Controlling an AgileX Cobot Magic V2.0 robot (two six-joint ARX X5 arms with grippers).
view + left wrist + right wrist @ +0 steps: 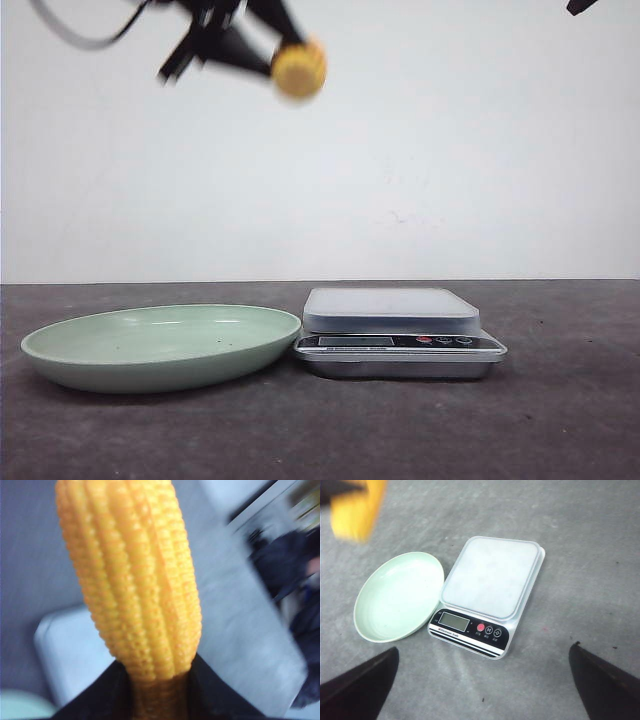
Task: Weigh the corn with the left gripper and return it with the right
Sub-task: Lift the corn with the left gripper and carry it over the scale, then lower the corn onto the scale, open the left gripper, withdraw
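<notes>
The yellow corn, held high between plate and scale, will be released by my left gripper on the scale's white platform (359,293) (101,667), a little toward the green plate.
My left gripper (262,45) is shut on the yellow corn (299,69) and holds it high in the air, above the gap between the plate and the scale. In the left wrist view the corn (135,585) fills the middle, its base between the black fingers (215,695). The corn also shows blurred in the right wrist view (356,507). The kitchen scale (392,312) stands on the table with a bare white platform (492,575). My right gripper (482,675) is open and empty, high above the table in front of the scale; only a tip (580,6) shows in the front view.
A pale green plate (160,345) lies empty just left of the scale, almost touching it; it also shows in the right wrist view (399,597). The table is dark grey, with a white wall behind.
</notes>
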